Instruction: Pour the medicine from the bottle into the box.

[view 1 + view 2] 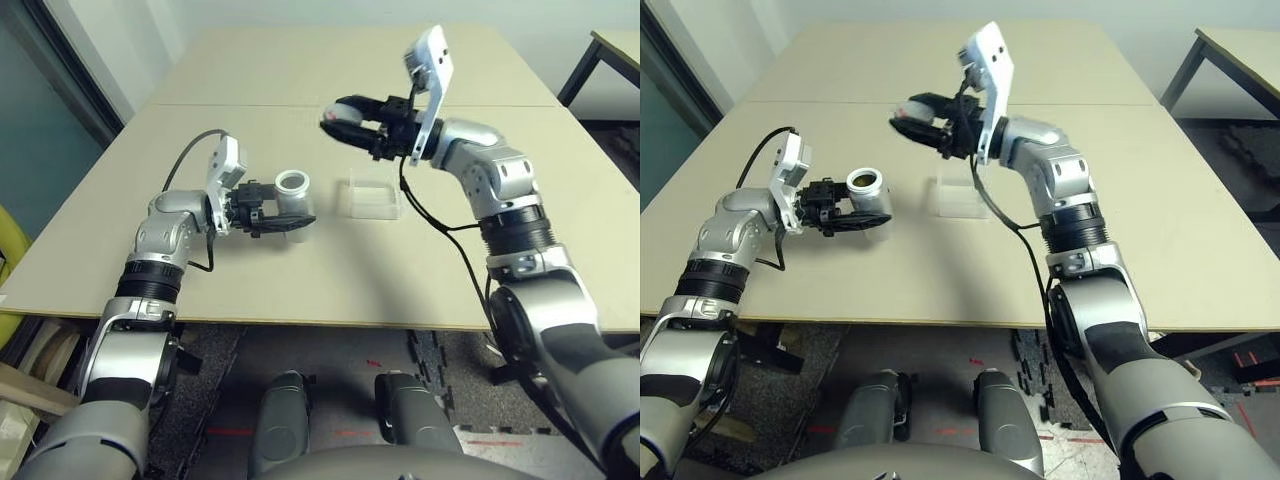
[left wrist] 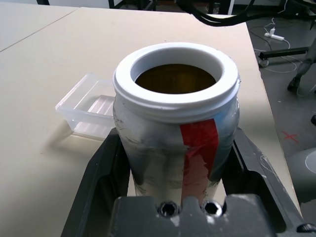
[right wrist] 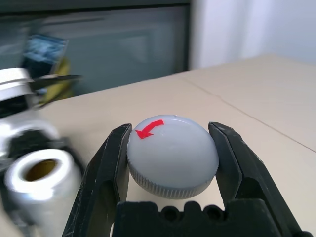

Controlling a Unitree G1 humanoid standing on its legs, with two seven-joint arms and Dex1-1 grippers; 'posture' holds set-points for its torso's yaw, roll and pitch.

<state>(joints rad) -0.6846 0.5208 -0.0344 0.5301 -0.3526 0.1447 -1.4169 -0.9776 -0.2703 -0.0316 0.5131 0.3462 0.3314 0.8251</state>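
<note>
I should let go of the grey cap with my right gripper on the bare table (image 1: 459, 196) beyond the clear box, away from the bottle.
The bottle (image 1: 291, 197) stands upright on the table, silvery-white with a red stripe (image 2: 200, 148); its white mouth is uncapped. My left gripper (image 1: 275, 215) is shut on the bottle's body from the left. The clear plastic box (image 1: 371, 198) lies on the table just right of the bottle and apart from it, and it also shows behind the bottle as the box (image 2: 89, 106). My right gripper (image 1: 343, 124) hangs in the air above and behind the box, shut on the round grey cap (image 3: 173, 154) with a red arrow mark. The bottle (image 3: 42, 190) shows below it.
The beige table (image 1: 300, 290) joins a second table (image 1: 330, 60) behind it. Another table's corner and dark leg (image 1: 590, 60) stand at the far right. Black cables run from both wrists over the tabletop.
</note>
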